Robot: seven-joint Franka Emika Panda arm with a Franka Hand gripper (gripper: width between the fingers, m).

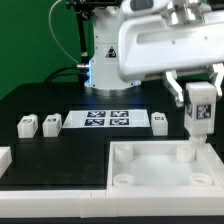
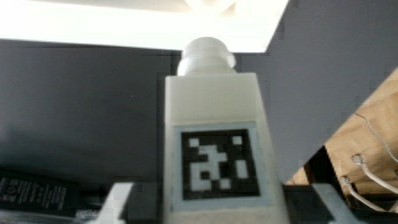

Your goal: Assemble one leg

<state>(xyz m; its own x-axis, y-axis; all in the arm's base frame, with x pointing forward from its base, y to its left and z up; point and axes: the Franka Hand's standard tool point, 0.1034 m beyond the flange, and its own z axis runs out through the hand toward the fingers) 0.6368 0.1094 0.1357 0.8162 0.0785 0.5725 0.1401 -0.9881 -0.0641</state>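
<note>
Next, the gripper releases the leg upright in the white tray's near corner socket [image 1: 203,180] [image 2: 210,5] on the gripper's side.
My gripper [image 1: 197,92] is shut on a leg [image 1: 198,112], a white block with a black-and-white tag, and holds it upright. The leg's lower end is still in the air near the far corner socket [image 1: 189,156] of the white tray [image 1: 150,185], on the exterior view's right; it is not yet seated. In the wrist view the leg [image 2: 215,120] fills the middle between the fingers [image 2: 125,203] of my gripper [image 2: 214,208]. Its round peg [image 2: 210,50] points at the tray [image 2: 151,20]. Three more legs lie on the table [image 1: 27,125], [image 1: 51,123], [image 1: 159,121].
The marker board [image 1: 108,120] lies behind the tray, between the loose legs. The robot's base [image 1: 100,60] stands at the back. A white piece [image 1: 4,158] shows at the exterior view's left edge. A wooden surface [image 2: 365,140] shows in the wrist view.
</note>
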